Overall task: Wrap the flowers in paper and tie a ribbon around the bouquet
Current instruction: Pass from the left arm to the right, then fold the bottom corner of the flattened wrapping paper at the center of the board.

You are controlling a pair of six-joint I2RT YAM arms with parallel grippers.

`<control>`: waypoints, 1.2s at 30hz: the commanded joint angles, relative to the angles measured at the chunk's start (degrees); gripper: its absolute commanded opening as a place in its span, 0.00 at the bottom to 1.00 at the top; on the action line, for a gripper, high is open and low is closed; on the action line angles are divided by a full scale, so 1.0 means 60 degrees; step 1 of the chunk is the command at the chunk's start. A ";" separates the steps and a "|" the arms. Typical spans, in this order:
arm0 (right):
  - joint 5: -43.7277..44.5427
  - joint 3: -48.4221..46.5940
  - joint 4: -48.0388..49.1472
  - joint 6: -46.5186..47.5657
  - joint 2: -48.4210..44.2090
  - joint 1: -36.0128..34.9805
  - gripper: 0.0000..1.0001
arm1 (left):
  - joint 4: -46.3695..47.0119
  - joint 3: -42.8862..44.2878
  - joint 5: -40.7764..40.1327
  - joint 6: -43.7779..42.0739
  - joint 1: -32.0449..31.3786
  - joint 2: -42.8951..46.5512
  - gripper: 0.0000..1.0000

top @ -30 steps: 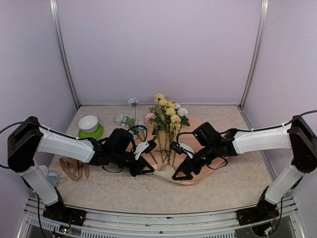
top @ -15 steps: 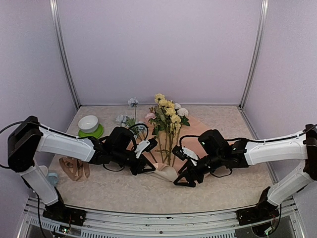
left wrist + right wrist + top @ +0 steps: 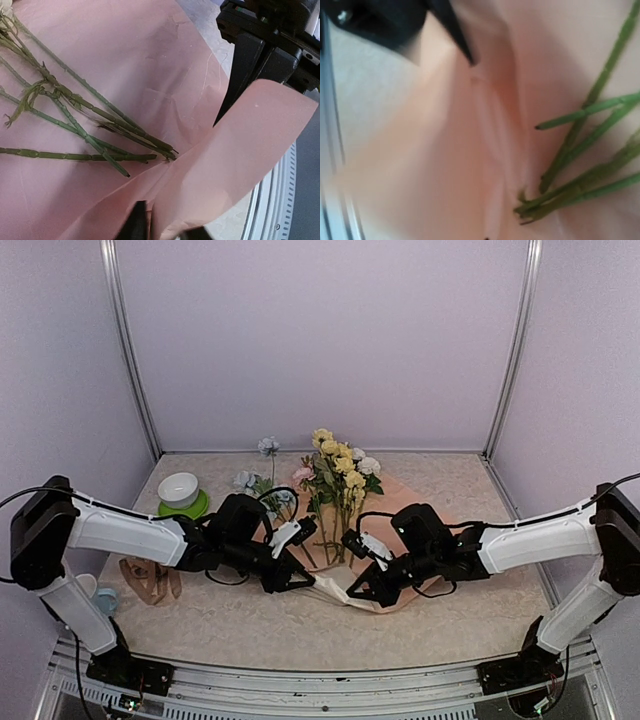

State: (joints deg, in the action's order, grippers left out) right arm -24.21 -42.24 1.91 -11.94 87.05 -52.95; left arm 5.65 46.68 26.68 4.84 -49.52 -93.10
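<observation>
Next, my left gripper opens and moves back toward its base along the folded paper [image 3: 95, 215], because both grippers hold the lifted paper flap close together beside the uncovered stem ends.
The flowers [image 3: 338, 465] lie on the pinkish-beige paper [image 3: 410, 502], blooms at the far end and green stems [image 3: 75, 125] pointing toward me. My left gripper [image 3: 303, 582] is at the paper's near corner. Its fingers [image 3: 135, 225] sit close on either side of a raised fold of paper [image 3: 235, 150]. My right gripper [image 3: 358, 593] meets it from the right. In the left wrist view it shows as a shut black wedge [image 3: 216, 122] against the lifted flap. The right wrist view shows paper [image 3: 445, 150] and stem ends [image 3: 590, 130] close up, with its own fingers hidden. The tan ribbon [image 3: 150, 578] lies far left.
A white bowl on a green plate [image 3: 180, 495] stands at the back left. Loose pale blue blooms [image 3: 247, 480] lie beside the bunch, and one more [image 3: 267, 445] sits near the back wall. The table's metal front rail [image 3: 280, 200] runs just beyond the paper's corner.
My right arm has swung left onto the paper's near corner and its jaws have closed there. The left arm has stayed in place at the fold.
</observation>
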 commanded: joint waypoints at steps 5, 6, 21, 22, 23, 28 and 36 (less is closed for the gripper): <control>-0.1102 -0.0113 -0.1345 0.0871 -0.0782 -0.0132 0.00 | 0.0054 -0.1055 0.0781 -0.0438 -0.0477 0.2193 0.75; -0.1200 -0.0085 -0.1482 0.0939 -0.0731 -0.0154 0.00 | 0.0003 -0.1057 0.1008 -0.0402 -0.0408 0.2431 0.75; -0.0738 -0.0777 -0.3473 0.1970 0.0369 -0.1955 0.00 | -0.3927 0.1445 -0.2043 -0.0507 0.0486 -0.1313 0.29; -0.0697 -0.0789 -0.3460 0.1999 0.0517 -0.1956 0.00 | -0.3941 0.1368 -0.2049 -0.0520 0.0390 -0.1331 0.29; -0.0659 -0.0879 -0.3489 0.2030 0.0675 -0.1956 0.00 | -0.4016 0.1337 -0.2092 -0.0570 0.0268 -0.1357 0.29; -0.0533 -0.1137 -0.3438 0.2147 0.0835 -0.1949 0.00 | -0.4657 0.1170 -0.2093 -0.0804 -0.0119 -0.1724 0.28; -0.0916 -0.1767 -0.3780 0.1704 0.0565 -0.0588 0.00 | -0.4531 0.0929 -0.2221 -0.0823 -0.0110 -0.1256 0.28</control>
State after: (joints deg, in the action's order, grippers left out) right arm -28.47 -49.98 -19.86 -0.49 92.18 -61.43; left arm -16.75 54.65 14.31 -0.08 -49.84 -101.73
